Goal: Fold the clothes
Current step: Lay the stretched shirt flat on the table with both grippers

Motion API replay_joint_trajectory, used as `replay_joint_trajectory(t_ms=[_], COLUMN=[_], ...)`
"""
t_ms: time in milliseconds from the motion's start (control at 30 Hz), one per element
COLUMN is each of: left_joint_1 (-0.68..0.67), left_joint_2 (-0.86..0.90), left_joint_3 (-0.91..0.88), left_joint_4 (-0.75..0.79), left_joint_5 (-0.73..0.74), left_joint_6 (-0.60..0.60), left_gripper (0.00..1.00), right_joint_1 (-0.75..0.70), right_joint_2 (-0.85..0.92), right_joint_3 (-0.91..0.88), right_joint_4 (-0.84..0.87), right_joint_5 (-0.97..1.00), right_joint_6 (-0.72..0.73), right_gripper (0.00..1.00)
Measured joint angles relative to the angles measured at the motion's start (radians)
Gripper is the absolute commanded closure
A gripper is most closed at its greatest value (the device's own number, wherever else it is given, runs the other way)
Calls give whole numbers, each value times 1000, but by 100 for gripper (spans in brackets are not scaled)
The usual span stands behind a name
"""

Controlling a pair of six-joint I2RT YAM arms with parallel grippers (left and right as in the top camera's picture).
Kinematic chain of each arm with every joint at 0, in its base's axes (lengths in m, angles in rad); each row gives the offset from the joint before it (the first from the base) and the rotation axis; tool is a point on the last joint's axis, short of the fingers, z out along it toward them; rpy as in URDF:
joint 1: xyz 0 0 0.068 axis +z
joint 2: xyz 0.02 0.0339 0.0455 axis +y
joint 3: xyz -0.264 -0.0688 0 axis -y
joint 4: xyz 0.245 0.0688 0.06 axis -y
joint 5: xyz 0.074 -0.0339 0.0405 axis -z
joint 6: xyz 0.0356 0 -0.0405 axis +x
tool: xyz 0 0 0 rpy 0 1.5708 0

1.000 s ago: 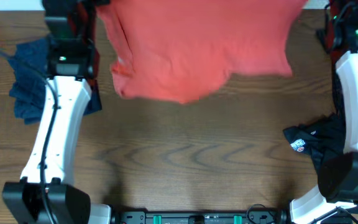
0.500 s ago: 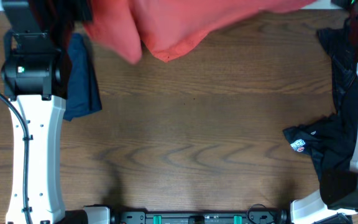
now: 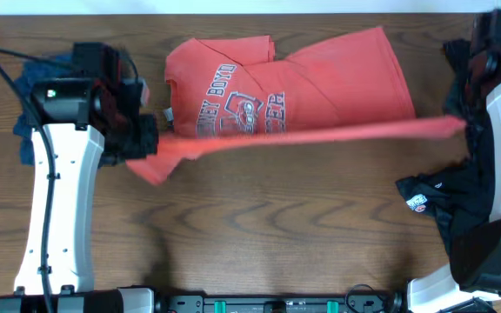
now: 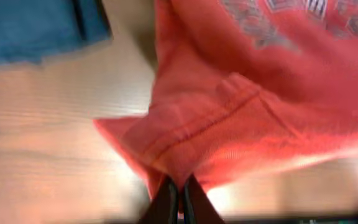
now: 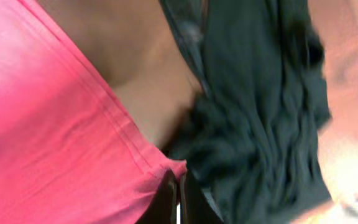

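My right gripper needs to let go of the corner of the coral-red shirt on the black garment's edge (image 3: 436, 162), just behind the white-and-red print.
The coral-red shirt (image 3: 320, 74) lies at the back of the table with its printed logo (image 3: 242, 100) facing up. Its near edge is lifted and stretched between both grippers. My left gripper (image 3: 142, 143) is shut on the shirt's left corner, seen in the left wrist view (image 4: 178, 193) pinching the hem (image 4: 197, 130). My right gripper (image 3: 464, 126) is shut on the right corner, seen in the right wrist view (image 5: 178, 186) gripping the red hem (image 5: 73, 137). The navy-blue garment (image 3: 33, 96) lies behind the left arm. Black garments (image 3: 455, 196) lie under the right arm.
The navy-blue garment shows at the top left of the left wrist view (image 4: 36, 28). A black garment fills the right of the right wrist view (image 5: 260, 112). Bare wooden table (image 3: 268, 235) spreads in front of the shirt. A black garment has a small white-and-red print (image 3: 417, 203).
The shirt was held high and bunched near the camera; now it is lowered and spread on the table, logo up. Both grippers came forward, pulling the near edge taut.
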State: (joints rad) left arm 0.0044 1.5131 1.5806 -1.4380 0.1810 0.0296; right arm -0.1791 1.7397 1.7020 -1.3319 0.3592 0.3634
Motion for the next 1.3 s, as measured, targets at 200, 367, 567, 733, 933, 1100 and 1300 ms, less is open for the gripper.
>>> replay_joint_trajectory(t_ms=[200,367,567,733,933,1100,1300], left_joint_1=[2,2,2,2,2,2,2], left_joint_2=[-2,-41,-180,-269,-289,-264,-181], left_joint_3=[-150,-332,-432,-432,-436,-464,-525], left_joint_4=[-130,-132,-97,-83,134,336,489], left_joint_5=[66,71,37,12,-2,-6,-12], left_joint_6=[-7,-57,-171,-232,-267,-273,-274], left_gripper=[94,94,94,94,94,94,94], right_joint_1=[-50,-59,-59,-61,-67,-68,-68], right_joint_2=[1,1,1,1,1,1,1], right_joint_3=[-150,-243,-323,-325,-328,-329,-329], right_joint_4=[-45,-51,-49,-45,93,253,319], right_joint_5=[-2,-15,-22,-27,-55,-149,-187], right_joint_6=[64,79,82,82,81,53,36], right_gripper=[99,99,99,99,99,97,92])
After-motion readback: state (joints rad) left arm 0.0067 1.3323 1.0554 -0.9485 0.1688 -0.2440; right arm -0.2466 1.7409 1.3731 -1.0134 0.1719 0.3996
